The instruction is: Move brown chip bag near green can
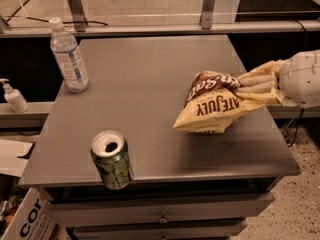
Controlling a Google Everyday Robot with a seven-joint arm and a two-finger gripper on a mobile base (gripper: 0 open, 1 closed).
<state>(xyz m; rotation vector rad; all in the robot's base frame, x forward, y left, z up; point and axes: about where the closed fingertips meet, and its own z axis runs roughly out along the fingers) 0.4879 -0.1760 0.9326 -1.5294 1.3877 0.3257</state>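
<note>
I need to use my gripper to set the brown chip bag down by the grey table's front edge, beside the green can (187,152).
The brown chip bag (214,104), mostly cream-yellow with a dark brown band across its top and "LATE JULY" lettering, hangs in the air over the right side of the grey table (150,89). My gripper (257,86) comes in from the right edge and is shut on the bag's right end, its pale fingers (256,79) pressed around the crinkled foil. The green can (112,160), open silver top up, stands upright near the table's front left edge, well to the left of and nearer than the bag.
A clear plastic water bottle (69,56) stands at the table's back left. A small pump bottle (14,97) sits on a ledge to the left. Drawers (160,216) lie below the tabletop, and a cardboard box (27,221) stands at the lower left.
</note>
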